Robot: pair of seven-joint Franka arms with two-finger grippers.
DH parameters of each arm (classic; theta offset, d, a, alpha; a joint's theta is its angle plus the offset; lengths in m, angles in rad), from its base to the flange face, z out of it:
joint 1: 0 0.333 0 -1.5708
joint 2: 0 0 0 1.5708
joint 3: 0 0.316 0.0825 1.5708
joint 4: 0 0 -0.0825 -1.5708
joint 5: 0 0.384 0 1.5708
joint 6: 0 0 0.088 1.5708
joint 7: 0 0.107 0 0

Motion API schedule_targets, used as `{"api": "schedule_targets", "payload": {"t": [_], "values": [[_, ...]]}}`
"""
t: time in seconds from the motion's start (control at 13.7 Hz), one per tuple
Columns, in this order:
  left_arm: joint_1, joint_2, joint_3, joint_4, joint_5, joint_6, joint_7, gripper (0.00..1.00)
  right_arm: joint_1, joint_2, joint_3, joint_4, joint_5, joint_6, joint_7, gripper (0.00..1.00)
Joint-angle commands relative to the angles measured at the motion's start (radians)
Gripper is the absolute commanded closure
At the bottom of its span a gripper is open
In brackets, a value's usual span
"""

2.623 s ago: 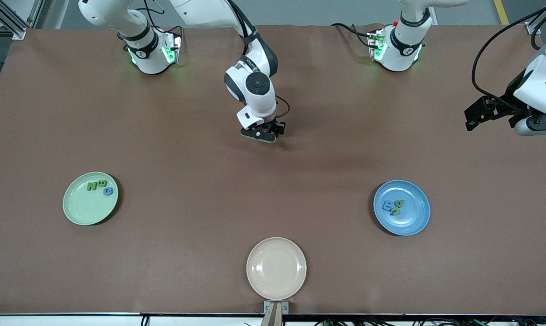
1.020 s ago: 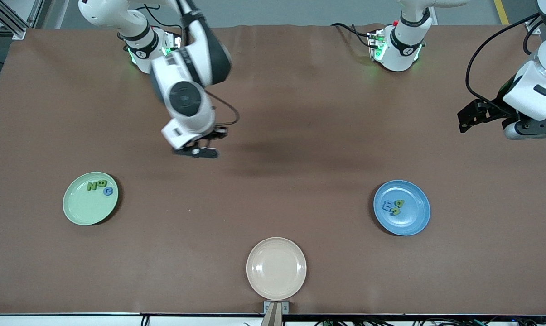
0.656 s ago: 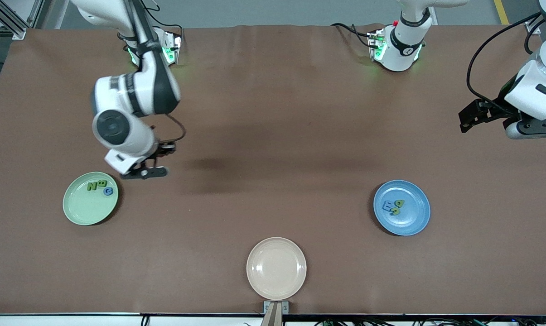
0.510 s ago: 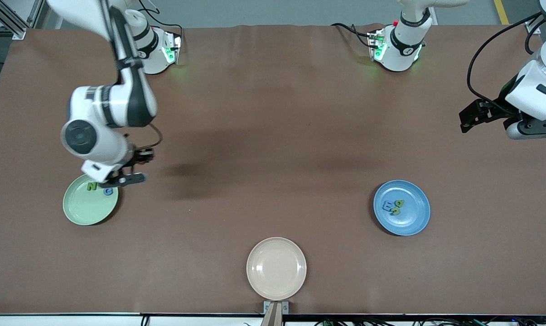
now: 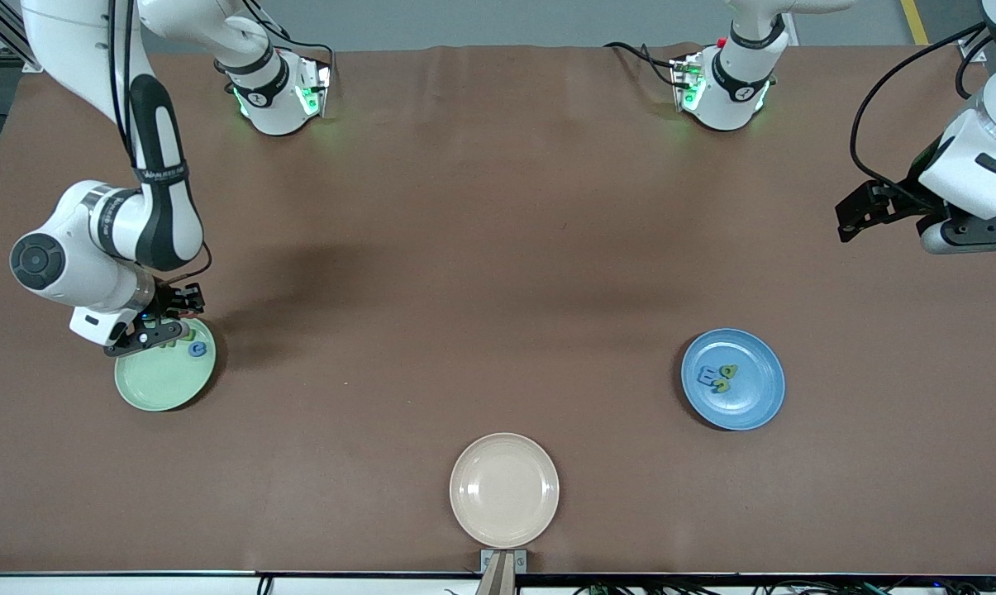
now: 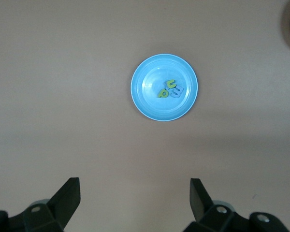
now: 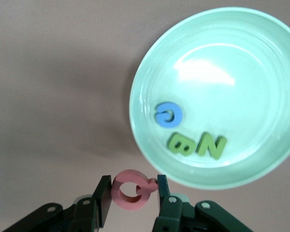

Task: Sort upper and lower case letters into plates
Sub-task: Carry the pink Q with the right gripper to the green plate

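I should release the pinkish red letter, now held over the mint plate's rim, from my right gripper beside the blue letter, near the middle of the mint plate (image 5: 173, 368) (image 7: 208, 102).
My right gripper (image 5: 155, 332) hangs over the rim of the pale mint green plate (image 5: 160, 382), on the side toward the robots. It is shut on a pinkish red letter (image 7: 130, 176), a ring with a small tail, held between the jaws of the right gripper (image 7: 132, 191). In the mint plate (image 7: 232, 63) lie a blue letter (image 7: 168, 115) and two green letters (image 7: 197, 145). The medium blue plate (image 5: 755, 401) holds three letters (image 5: 717, 378), blue and green; the left wrist view shows this plate (image 6: 147, 104) too. My left gripper (image 5: 857, 216) waits open and empty above the table.
A beige cream plate (image 5: 504, 489) sits empty at the table's edge nearest the front camera, between the two coloured plates. Bare brown table lies between the plates and the arm bases.
My right arm has swung from the middle of the table toward its own end and risen on the way to the mint plate's rim. The left arm has barely moved.
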Motion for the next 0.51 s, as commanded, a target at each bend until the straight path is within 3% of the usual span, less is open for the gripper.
{"api": "schedule_targets", "payload": {"t": [0.0,0.07,0.44], "values": [[0.009,-0.015,0.0,-0.007,-0.018,-0.002,0.032,0.0,-0.051,0.109,0.045,0.024,0.14,0.065,-0.118,0.73],[0.009,-0.015,0.0,-0.006,-0.018,-0.002,0.032,0.0,-0.075,0.143,0.052,0.055,0.174,0.06,-0.154,0.73],[0.012,-0.015,0.003,-0.006,-0.055,-0.003,0.047,0.0,-0.2,0.18,0.134,0.159,0.178,0.054,-0.22,0.73]]}}
